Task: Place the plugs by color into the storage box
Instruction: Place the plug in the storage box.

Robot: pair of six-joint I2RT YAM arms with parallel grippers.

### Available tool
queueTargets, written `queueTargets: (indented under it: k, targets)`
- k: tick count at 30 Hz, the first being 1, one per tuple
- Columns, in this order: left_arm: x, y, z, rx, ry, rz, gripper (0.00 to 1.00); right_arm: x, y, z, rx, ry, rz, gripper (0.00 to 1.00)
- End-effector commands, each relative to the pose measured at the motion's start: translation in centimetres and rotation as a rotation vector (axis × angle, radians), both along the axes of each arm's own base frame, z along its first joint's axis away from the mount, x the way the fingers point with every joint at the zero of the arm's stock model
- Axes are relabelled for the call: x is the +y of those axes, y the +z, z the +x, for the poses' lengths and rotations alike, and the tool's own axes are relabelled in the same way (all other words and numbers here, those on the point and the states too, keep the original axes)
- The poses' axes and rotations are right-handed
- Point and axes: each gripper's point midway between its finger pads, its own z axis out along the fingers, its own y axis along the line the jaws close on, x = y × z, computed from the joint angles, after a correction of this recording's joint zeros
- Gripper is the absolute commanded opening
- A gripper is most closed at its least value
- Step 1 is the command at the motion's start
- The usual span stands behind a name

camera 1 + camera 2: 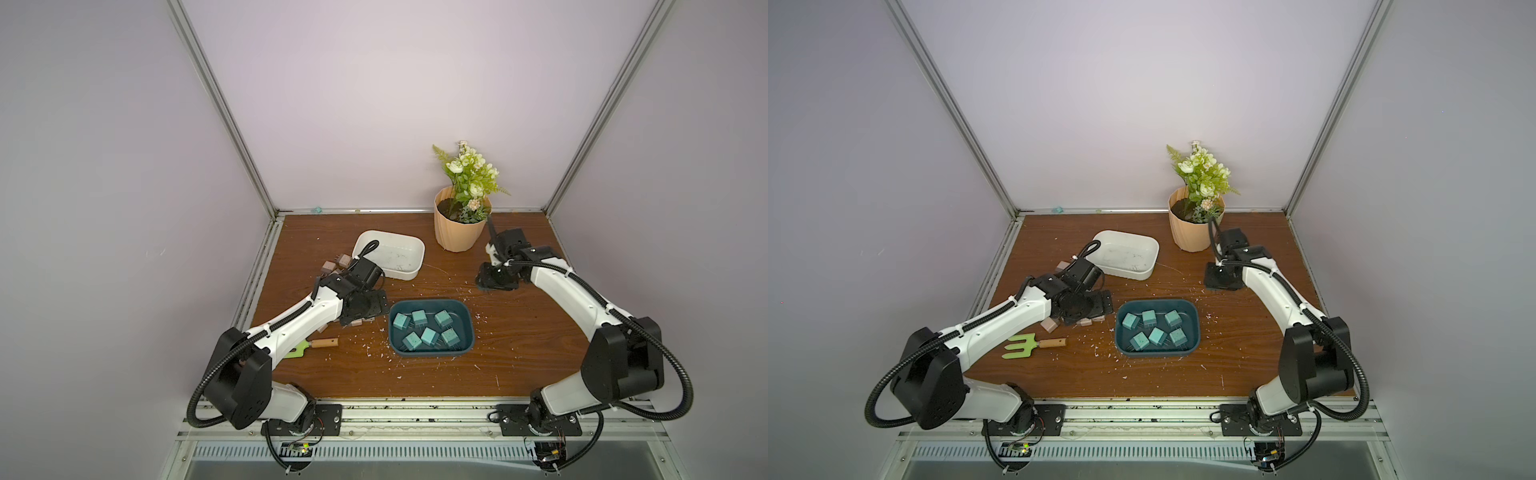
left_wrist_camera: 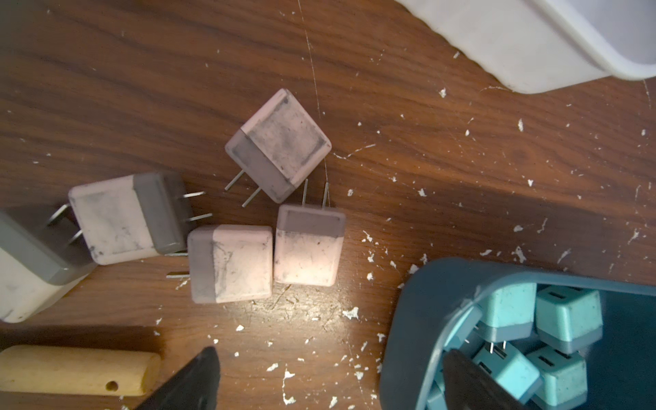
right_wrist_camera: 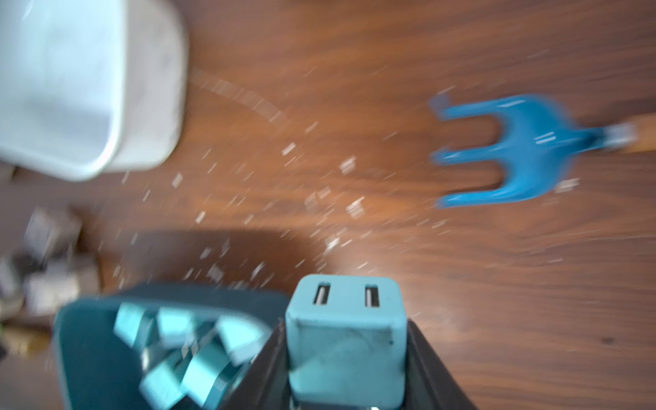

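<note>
My right gripper needs to put the teal plug down in the dark teal box, on the front plug (image 1: pixel 445 330) that is nearest to it.
Several teal plugs (image 1: pixel 430 336) lie in the dark teal storage box (image 1: pixel 471 328) at mid table. The white storage box (image 1: pixel 390 253) behind it holds no plugs. Tan plugs (image 2: pixel 230 262) lie loose on the wood under my left wrist, and more tan plugs (image 1: pixel 336 264) sit by the white box. My left gripper (image 2: pixel 330 355) hangs open over bare wood between the tan plugs and the teal box (image 2: pixel 419 319). My right gripper (image 3: pixel 346 326) is shut on a teal plug (image 3: pixel 346 355), slots facing out, right of the teal box (image 3: pixel 88 355). That view is blurred.
A green garden fork (image 1: pixel 1019 345) with a wooden handle (image 2: pixel 78 369) lies near the left arm. A blue fork (image 3: pixel 525 149) lies beyond the right gripper. A flower pot (image 1: pixel 459 228) stands at the back right. White flecks litter the wood.
</note>
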Motion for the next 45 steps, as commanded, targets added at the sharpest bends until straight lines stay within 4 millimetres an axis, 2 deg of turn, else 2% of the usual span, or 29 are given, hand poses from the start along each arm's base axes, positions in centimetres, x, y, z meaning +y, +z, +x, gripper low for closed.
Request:
queueTargets:
  k: [1, 7, 12, 21, 25, 28, 30, 33, 36, 38, 40, 45]
  targets:
    - [0.7, 0.4, 0.0, -0.011, 0.013, 0.014, 0.99, 3.0, 0.8, -3.5, 0.035, 0.018, 0.030, 0.44]
    - [1.1, 0.1, -0.5, -0.006, 0.019, 0.016, 0.99, 7.8, -0.2, -8.3, 0.072, 0.140, 0.018, 0.45]
    - [1.2, 0.1, -0.8, -0.008, 0.018, 0.014, 0.99, 9.8, -2.7, -10.7, 0.111, 0.202, -0.014, 0.45]
    - [1.5, -0.1, -1.4, -0.004, 0.018, 0.011, 0.99, 10.1, -6.4, -10.6, 0.149, 0.239, -0.094, 0.46]
    - [1.7, -0.1, -1.6, -0.006, 0.026, 0.008, 0.99, 10.1, -7.2, -10.3, 0.163, 0.252, -0.128, 0.51]
    - [2.2, 0.0, -1.8, -0.007, 0.059, 0.020, 0.99, 10.4, -6.6, -10.0, 0.155, 0.255, -0.122, 0.61]
    - [2.7, 0.0, -1.8, -0.011, 0.077, 0.033, 0.99, 10.6, -5.5, -9.7, 0.140, 0.255, -0.117, 0.68]
    - [3.0, 0.2, -1.7, -0.015, 0.081, 0.044, 0.99, 11.0, -2.3, -8.7, 0.092, 0.250, -0.110, 0.77]
    - [3.2, 0.2, -1.6, -0.017, 0.078, 0.050, 0.99, 11.1, 1.3, -7.6, 0.029, 0.240, -0.110, 0.78]
    - [3.2, 0.2, -1.5, -0.016, 0.076, 0.053, 0.99, 10.4, 2.6, -7.0, 0.004, 0.215, -0.144, 0.79]
    - [3.1, 0.2, -1.4, -0.016, 0.076, 0.053, 0.99, 9.3, 2.8, -6.7, 0.006, 0.211, -0.188, 0.80]
    - [3.0, 0.6, -1.1, -0.023, 0.071, 0.055, 0.99, 5.5, 0.9, -6.2, 0.042, 0.145, -0.217, 0.81]
